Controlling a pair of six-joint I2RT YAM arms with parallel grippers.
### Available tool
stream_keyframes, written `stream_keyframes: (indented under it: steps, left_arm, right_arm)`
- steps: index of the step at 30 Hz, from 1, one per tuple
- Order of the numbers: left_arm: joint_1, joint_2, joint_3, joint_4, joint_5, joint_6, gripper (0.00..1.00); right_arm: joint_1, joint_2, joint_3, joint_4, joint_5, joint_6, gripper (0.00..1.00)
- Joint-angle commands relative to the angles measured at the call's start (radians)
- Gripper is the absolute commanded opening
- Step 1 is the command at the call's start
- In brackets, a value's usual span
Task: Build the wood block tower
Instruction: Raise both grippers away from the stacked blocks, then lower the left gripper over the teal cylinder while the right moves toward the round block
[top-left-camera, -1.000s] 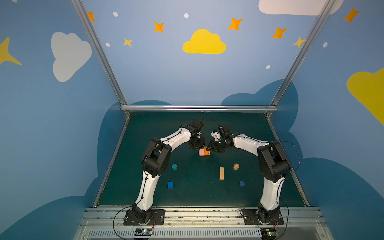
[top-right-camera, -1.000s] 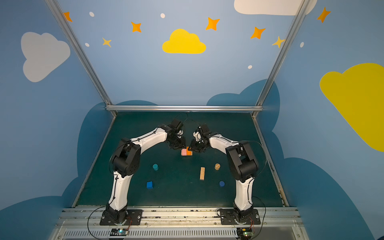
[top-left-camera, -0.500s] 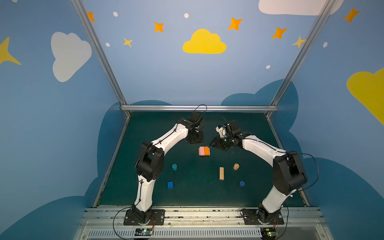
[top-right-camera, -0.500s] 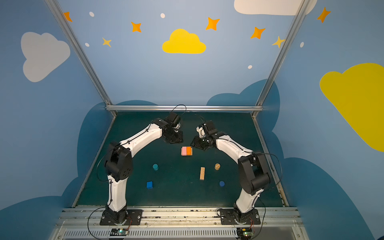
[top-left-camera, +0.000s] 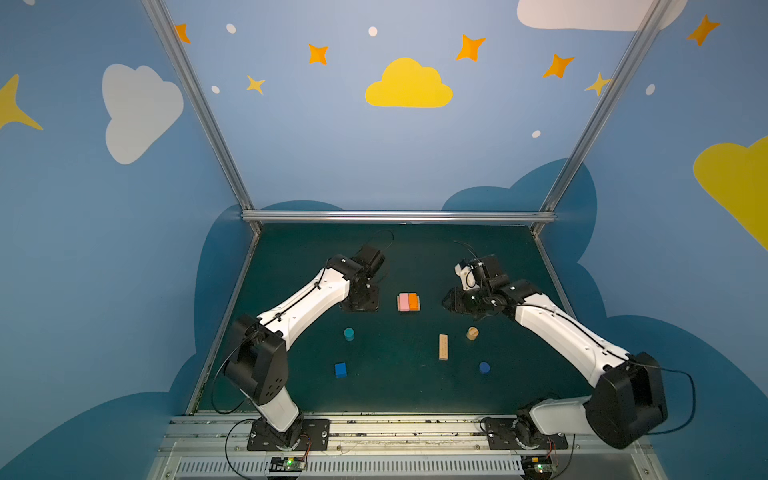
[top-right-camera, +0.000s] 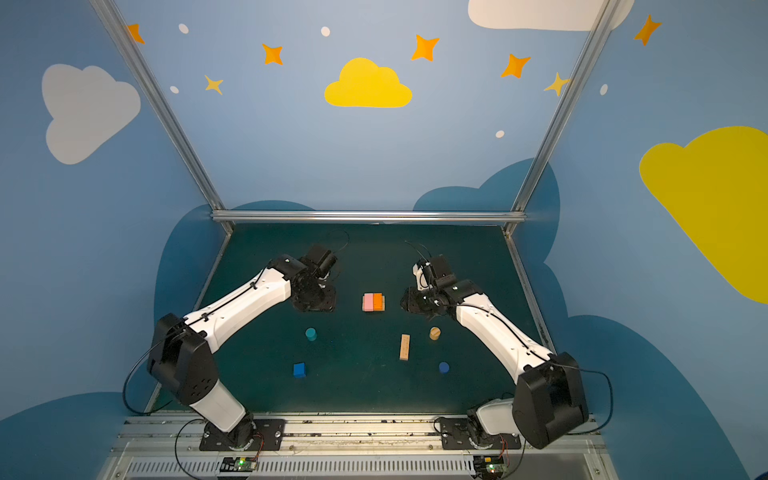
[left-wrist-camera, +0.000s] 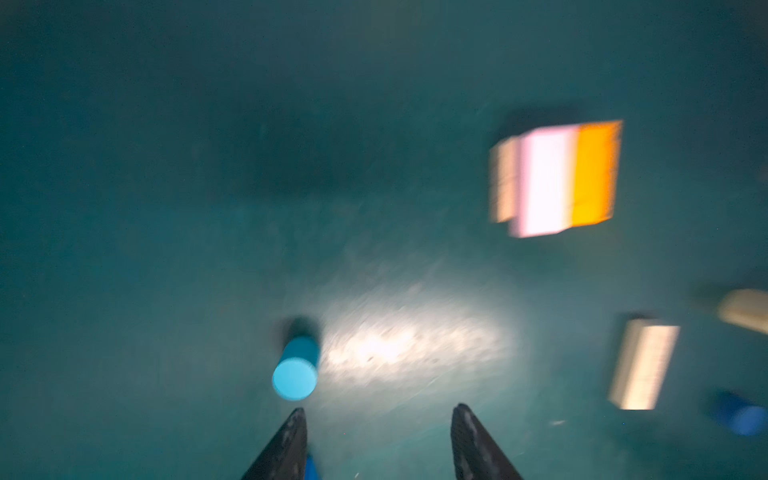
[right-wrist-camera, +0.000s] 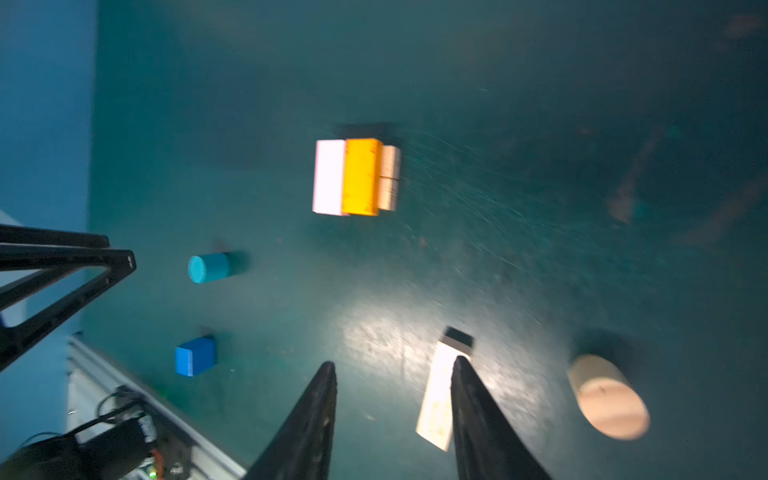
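The robot's left gripper needs to close on the upper part of the teal cylinder (top-left-camera: 348, 332) (left-wrist-camera: 296, 373), which stands behind the blue cube on the mat.
In both top views the wood block tower stands mid-table as a pink bar (top-left-camera: 403, 302) and an orange bar (top-left-camera: 413, 301) side by side on tan bars (right-wrist-camera: 389, 178). My left gripper (top-left-camera: 360, 305) hangs to its left, open and empty (left-wrist-camera: 380, 415). My right gripper (top-left-camera: 449, 303) hangs to its right, also open and empty (right-wrist-camera: 395, 370). Loose on the mat lie a teal cylinder (top-left-camera: 349, 333), a blue cube (top-left-camera: 340, 369), a tan bar (top-left-camera: 443, 346), a tan cylinder (top-left-camera: 472, 333) and a dark-blue cylinder (top-left-camera: 484, 367).
The dark green mat (top-left-camera: 395, 395) is walled by blue panels on three sides with metal posts (top-left-camera: 249, 216) at the back corners. The arms' bases sit on a rail (top-left-camera: 395, 428) along the front edge.
Both grippers have drawn back sideways from the pink and orange bars, left one leftward and right one rightward. Their jaws have opened wider. The bars stay stacked.
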Motion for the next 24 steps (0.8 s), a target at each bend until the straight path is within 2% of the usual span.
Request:
stream_keyframes:
  steps: [1,12,24]
  left_arm:
    - [-0.001,0.01,-0.038,-0.02,-0.05,-0.035,0.59]
    - [0.019,0.147,-0.028,0.001,-0.062,-0.066,0.6]
    - [0.037,0.096,-0.118,0.038,-0.031,-0.092,0.6]
  right_arm:
    - [-0.007,-0.056,-0.054,-0.057,0.069,0.007,0.46]
    - [-0.022,-0.136,-0.13,-0.056,0.093,0.034,0.46]
    - [-0.033,-0.122,-0.141,-0.033,0.071,0.034,0.46]
